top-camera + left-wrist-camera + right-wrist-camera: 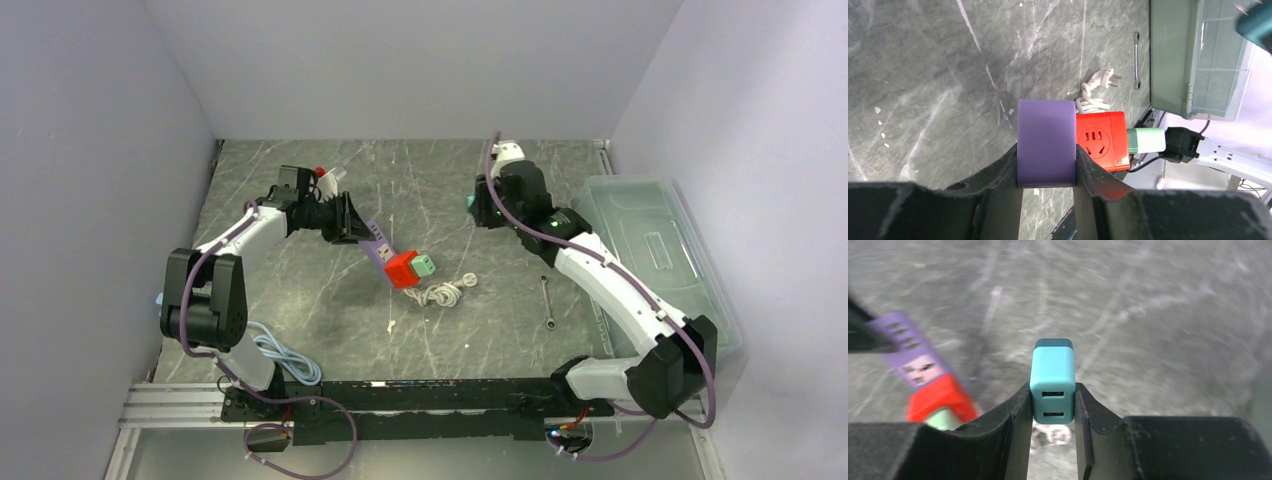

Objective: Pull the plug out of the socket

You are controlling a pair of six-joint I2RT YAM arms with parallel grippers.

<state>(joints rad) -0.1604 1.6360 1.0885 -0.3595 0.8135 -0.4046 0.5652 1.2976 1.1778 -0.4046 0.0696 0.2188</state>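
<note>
I need to set the teal plug down with my right gripper on the bare table (509, 257) (1143, 397) between the white cable's plug and the wrench.
My left gripper (350, 222) is shut on a purple socket strip (376, 243), seen between its fingers in the left wrist view (1046, 142). A red cube socket (402, 268) joins the strip's far end, with a pale green plug (426, 266) stuck in it; both show in the left wrist view, the red cube (1100, 140) and the green plug (1146, 140). My right gripper (476, 205) is shut on a teal USB plug (1052, 377), held well to the right of the socket and apart from it. The right wrist view is blurred; the purple strip (910, 352) and red cube (940, 397) lie at its left.
A coiled white cable with a plug (445, 292) lies just right of the red cube. A small wrench (548, 303) lies further right. A clear lidded bin (650, 240) stands along the right wall. A blue cable (285, 360) lies by the left arm's base.
</note>
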